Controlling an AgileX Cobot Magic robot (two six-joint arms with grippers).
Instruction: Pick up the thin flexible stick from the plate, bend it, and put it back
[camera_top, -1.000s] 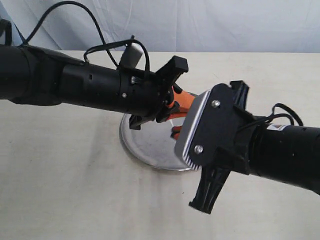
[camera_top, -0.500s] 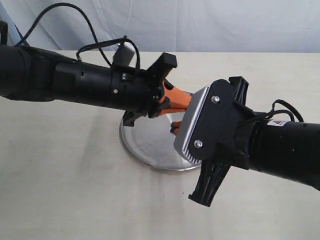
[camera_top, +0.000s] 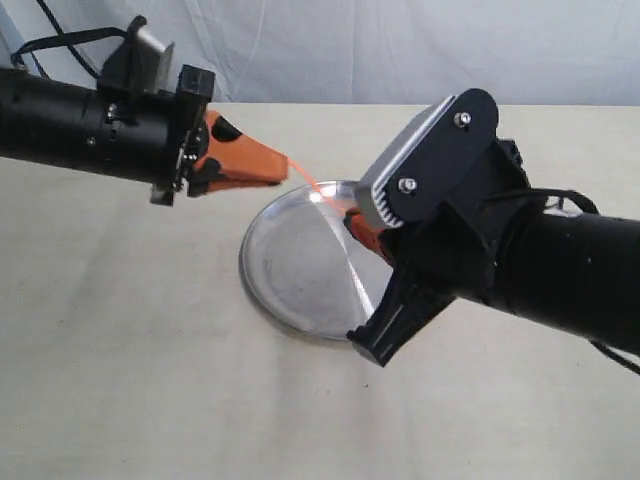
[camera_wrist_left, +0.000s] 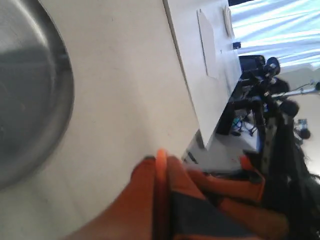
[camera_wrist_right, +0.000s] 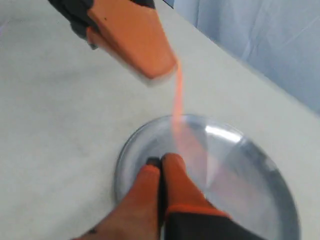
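Observation:
Next, my left gripper puts the thin flexible stick, now stretched above the plate's far rim, down across the middle of the plate (camera_top: 329, 259) and lets go.
The plate (camera_top: 300, 285) lies on the cream table under both grippers. The thin flexible stick (camera_top: 316, 190) hangs in the air above its far rim, held only by the left gripper, its lower end whipping free. My left gripper (camera_top: 286, 171) is shut on its upper end; the left wrist view shows the stick (camera_wrist_left: 161, 156) pinched between the orange fingers (camera_wrist_left: 145, 185). My right gripper (camera_wrist_right: 161, 162) is shut over the plate (camera_wrist_right: 240, 165), and the blurred stick (camera_wrist_right: 176, 95) runs from the left gripper (camera_wrist_right: 167, 70) down past its tips. In the exterior view the right gripper (camera_top: 354, 224) is mostly hidden behind its camera mount.
The right arm's black and grey camera mount (camera_top: 430, 170) overhangs the plate's right side. A pale curtain (camera_top: 400, 50) hangs behind the table. In the left wrist view the table's edge (camera_wrist_left: 192, 120) shows, with another table and dark equipment (camera_wrist_left: 270, 85) beyond it.
My left arm has pulled back to the left and upward, away from the right gripper. The right wrist has tilted up. The stick now shows hanging from the left gripper, its other end swinging free.

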